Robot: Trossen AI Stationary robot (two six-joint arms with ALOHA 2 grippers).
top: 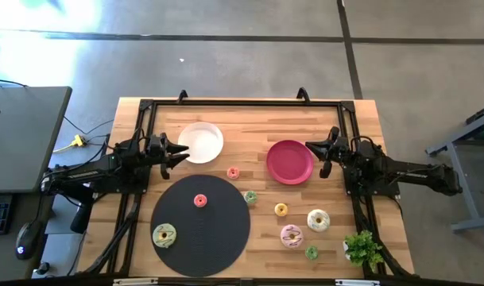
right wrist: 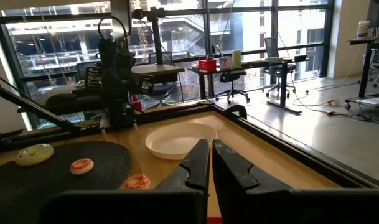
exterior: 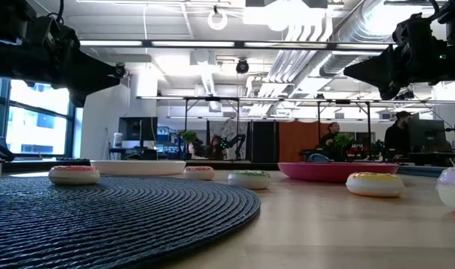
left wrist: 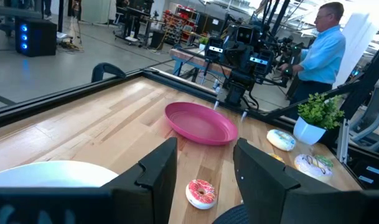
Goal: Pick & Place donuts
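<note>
Next, my right gripper goes to the white donut and grabs its ring on the side (top: 323, 215) farthest from the pink donut.
Several toy donuts lie flat on the wooden table. A tiny red one (top: 200, 200) and a larger green-iced one (top: 164, 234) rest on the round black mat (top: 218, 238). Off the mat lie a red one (top: 233, 172), a green one (top: 249, 196), a yellow one (top: 281, 210), a white one (top: 318, 220), a pink one (top: 292, 235) and a tiny green one (top: 311, 253). My left gripper (top: 176, 152) hovers open beside the white plate (top: 200, 143); past its fingers shows the red donut (left wrist: 200, 193). My right gripper (top: 319, 156) hovers shut beside the pink plate (top: 290, 161).
A small potted plant (top: 362, 248) stands at the table's near right corner. A black frame rail (top: 242, 102) runs around the table's edges. Bare wood shows between the two plates. A desk with a keyboard and mouse stands left of the table. People are in the room beyond.
</note>
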